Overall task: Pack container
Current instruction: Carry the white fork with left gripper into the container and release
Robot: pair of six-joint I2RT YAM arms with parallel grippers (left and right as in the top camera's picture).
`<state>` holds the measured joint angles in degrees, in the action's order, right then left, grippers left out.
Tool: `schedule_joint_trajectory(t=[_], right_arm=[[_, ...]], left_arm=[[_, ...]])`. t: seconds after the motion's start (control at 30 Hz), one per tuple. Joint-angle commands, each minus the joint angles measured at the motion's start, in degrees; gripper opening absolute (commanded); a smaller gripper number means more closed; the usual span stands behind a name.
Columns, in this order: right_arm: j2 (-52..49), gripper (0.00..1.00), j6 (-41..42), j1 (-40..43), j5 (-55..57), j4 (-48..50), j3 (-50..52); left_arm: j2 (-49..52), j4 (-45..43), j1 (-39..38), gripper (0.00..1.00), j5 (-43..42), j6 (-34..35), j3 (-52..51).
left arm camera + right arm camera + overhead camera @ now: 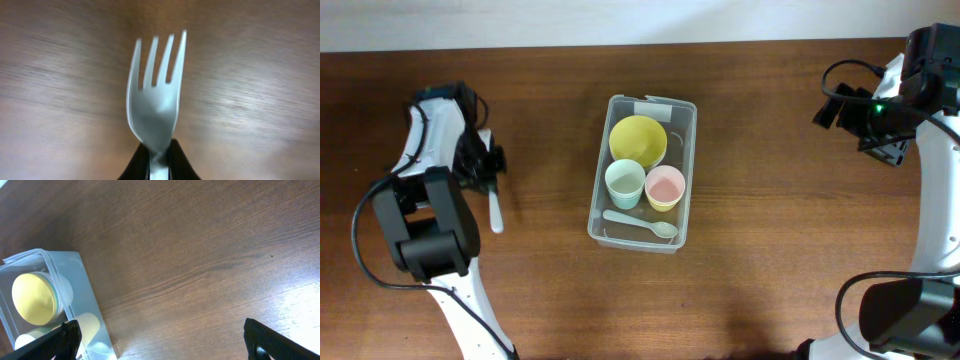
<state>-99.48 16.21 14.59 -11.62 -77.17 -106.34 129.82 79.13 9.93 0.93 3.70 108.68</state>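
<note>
My left gripper will let go of the white plastic fork in the clear container (637, 233), with its tines over the bowl of the white spoon.
The clear container (691, 150) sits mid-table, holding a yellow bowl (638, 140), a pale green cup (625, 183), a pink cup (665, 186) and a white spoon (642, 224). At the left, my left gripper (492, 178) is shut on the handle of a white plastic fork (496, 213). In the left wrist view the fork (156, 95) points away from the gripper (160, 152), just above the wood. My right gripper (865, 128) hangs open at the far right with nothing in it. In the right wrist view the container (80, 287) lies left of the gripper (160, 337).
The brown wooden table (780, 250) runs up to a white wall along the back edge. Black cables loop round both arm bases at the front left and front right.
</note>
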Motion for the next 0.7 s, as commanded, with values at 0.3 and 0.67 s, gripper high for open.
schedule_joint_trajectory(t=[0.3,0.67], right_arm=[[0.39,0.99,-0.31,0.07,0.09,0.02,-0.44],[0.39,0.99,-0.31,0.07,0.09,0.02,-0.44]], left_arm=[[-19.15,3.89,-18.97,0.01,-2.34,-23.39,17.46],[-19.15,10.62,-38.36,0.01,-10.38,-63.30,4.17]])
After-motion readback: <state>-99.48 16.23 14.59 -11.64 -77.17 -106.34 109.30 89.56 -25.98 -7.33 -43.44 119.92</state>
